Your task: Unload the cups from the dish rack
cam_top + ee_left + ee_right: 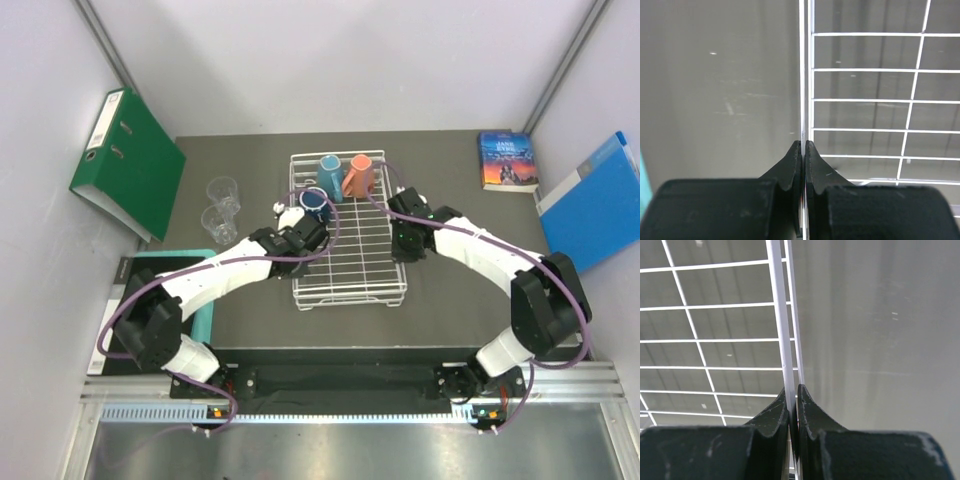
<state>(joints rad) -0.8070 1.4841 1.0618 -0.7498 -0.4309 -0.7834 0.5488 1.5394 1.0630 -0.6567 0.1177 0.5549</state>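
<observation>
My right gripper is going to release the white wire dish rack on the table (pixel 309 226) beside the clear glasses.
The white wire dish rack (pixel 352 297) lies mid-table. At its far end stand a light-blue mug (pixel 329 167), an orange mug (pixel 358 176) and a dark-blue mug (pixel 314 203). Two clear glasses (pixel 221 208) stand on the table left of the rack. My left gripper (pixel 303 233) is shut on the rack's left rim. In the left wrist view the gripper (pixel 804 144) pinches the white rim wire (pixel 806 75). My right gripper (pixel 401 236) is shut on the right rim. In the right wrist view the gripper (pixel 793 389) pinches the rim wire (pixel 780 315).
A green binder (pixel 125 160) leans at the far left. A blue binder (pixel 590 205) and a book (pixel 507 160) lie at the far right. A teal tray (pixel 205 318) sits under the left arm near the front edge.
</observation>
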